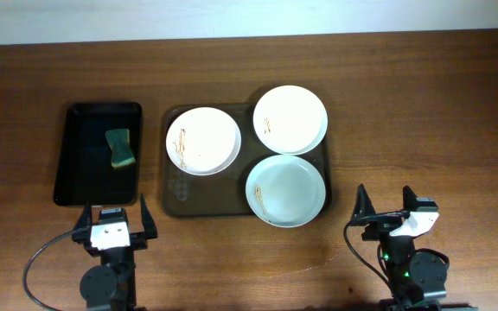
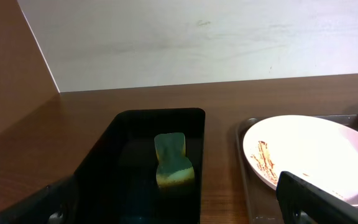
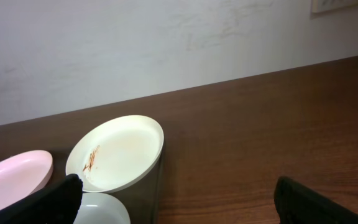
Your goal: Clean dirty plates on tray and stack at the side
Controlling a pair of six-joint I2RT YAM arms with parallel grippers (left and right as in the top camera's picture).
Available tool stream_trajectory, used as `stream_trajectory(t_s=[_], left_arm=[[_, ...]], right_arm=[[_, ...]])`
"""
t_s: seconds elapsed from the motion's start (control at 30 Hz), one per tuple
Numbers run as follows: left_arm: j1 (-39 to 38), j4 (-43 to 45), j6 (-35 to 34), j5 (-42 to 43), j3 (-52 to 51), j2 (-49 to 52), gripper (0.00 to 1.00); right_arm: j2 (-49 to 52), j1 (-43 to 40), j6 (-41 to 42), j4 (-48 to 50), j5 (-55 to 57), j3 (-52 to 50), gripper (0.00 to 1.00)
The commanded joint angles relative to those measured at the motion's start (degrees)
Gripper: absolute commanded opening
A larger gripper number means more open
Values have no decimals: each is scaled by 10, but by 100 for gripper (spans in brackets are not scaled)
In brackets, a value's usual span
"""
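Next, my left gripper goes to the narrow middle [image 1: 119,149] [image 2: 171,160] of the green and yellow sponge in the black tray and closes there.
Three white plates lie on the brown tray [image 1: 178,200]. The left plate [image 1: 203,140] has brown streaks; it also shows in the left wrist view [image 2: 309,155]. The back right plate [image 1: 290,118] has a small streak and shows in the right wrist view [image 3: 118,152]. The bluish front right plate [image 1: 286,190] has a streak at its front left edge. My left gripper [image 1: 113,226] is open and empty, near the table's front edge, in front of the black tray. My right gripper [image 1: 392,213] is open and empty, to the front right of the brown tray.
A narrower black tray [image 1: 81,173] stands left of the brown tray and holds a green and yellow sponge [image 1: 120,148], also in the left wrist view [image 2: 173,160]. A pale wall rises behind the table's back edge.
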Motion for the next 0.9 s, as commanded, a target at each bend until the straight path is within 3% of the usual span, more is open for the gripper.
stream_trajectory(t_s=[0.0,0.53,0.7,0.87], left_arm=[[-1,-1,11,7,-3,-3,99],[-1,2,11,6,-3,-3,99],[-1,-1,11,7,-3,-3,99],[-2,28,9,89,-3,-3,99]], right_arm=[[-2,-4,-4,-2,-1,-5,98],[-2,-4,-4,18,2,-5,98],[2,-3,2,0,-42,-5,98],[6,-3,3,7,-97,-4,98]])
